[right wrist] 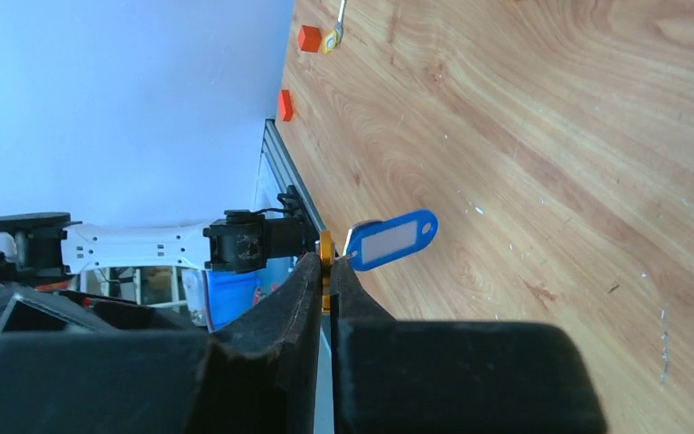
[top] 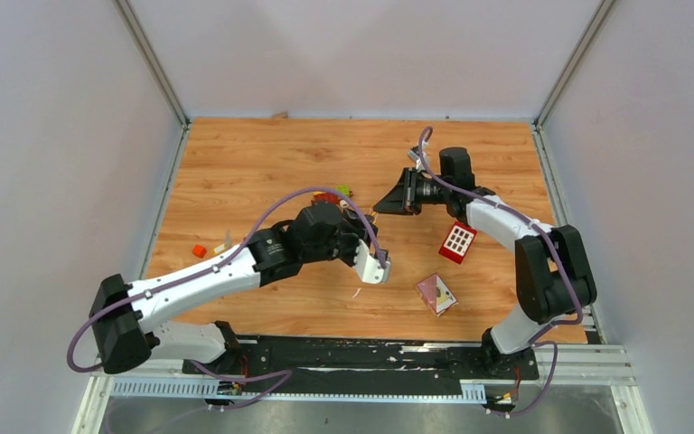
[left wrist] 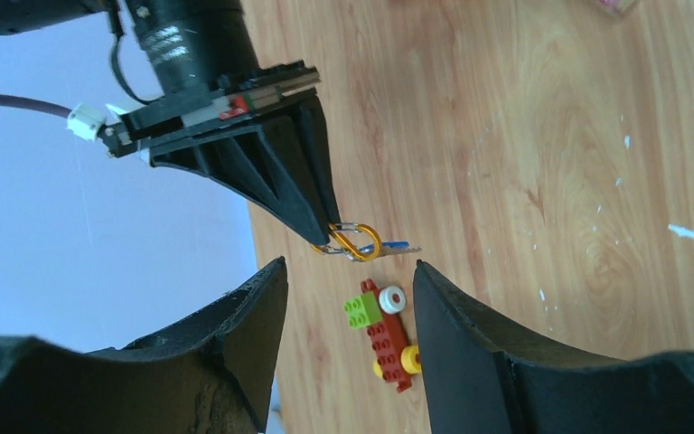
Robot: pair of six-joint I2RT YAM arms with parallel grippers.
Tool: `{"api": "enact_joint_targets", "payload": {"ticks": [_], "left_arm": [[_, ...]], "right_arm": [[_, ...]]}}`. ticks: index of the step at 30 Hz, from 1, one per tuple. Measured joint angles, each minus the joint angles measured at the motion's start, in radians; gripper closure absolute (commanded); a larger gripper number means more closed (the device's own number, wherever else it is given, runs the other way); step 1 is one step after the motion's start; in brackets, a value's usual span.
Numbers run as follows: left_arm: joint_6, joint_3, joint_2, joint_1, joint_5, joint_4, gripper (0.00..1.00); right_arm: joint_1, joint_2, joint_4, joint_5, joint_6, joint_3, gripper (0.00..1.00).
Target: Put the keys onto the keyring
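Note:
The gold keyring's free curve is beyond the open fingers of my left gripper, so next I move in and pinch that curve (left wrist: 377, 242) before my right gripper opens.
My right gripper (top: 381, 207) (right wrist: 327, 260) is shut on the gold keyring (right wrist: 326, 262) and holds it above the table. The blue key (right wrist: 391, 240) tag hangs at the ring, seemingly on it by a thin wire loop. In the left wrist view the keyring (left wrist: 358, 242) and blue key (left wrist: 396, 245) tag sit at the right gripper's tips. My left gripper (top: 359, 220) (left wrist: 348, 271) is open and empty, just short of the ring. The yellow-headed key (top: 223, 244) (right wrist: 332, 36) lies on the table at the left.
A red-and-green toy car (left wrist: 384, 330) (top: 334, 194) lies on the table under the left gripper. A red block with white squares (top: 457, 242) and a pink card (top: 436, 294) lie at the right. Small orange blocks (top: 199, 250) (right wrist: 308, 38) lie by the yellow key.

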Motion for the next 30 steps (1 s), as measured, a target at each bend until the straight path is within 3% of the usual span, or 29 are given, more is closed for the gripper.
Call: {"api": "enact_joint_targets", "payload": {"ticks": [12,23,26,30], "left_arm": [[0.117,-0.111,0.083,-0.038,-0.163,0.109,0.41],[0.123,-0.116,0.155,-0.039,-0.246,0.267,0.61],[0.123,-0.117,0.159,-0.039,-0.260,0.278,0.60],[0.120,-0.129,0.159,-0.039,-0.267,0.298,0.47]], "right_arm": [[0.011,0.025,0.112,-0.045,0.133,-0.038,1.00],[0.031,0.043,0.173,-0.076,0.189,-0.042,1.00],[0.031,0.043,0.184,-0.079,0.196,-0.042,1.00],[0.031,0.043,0.189,-0.081,0.202,-0.042,1.00]]}}
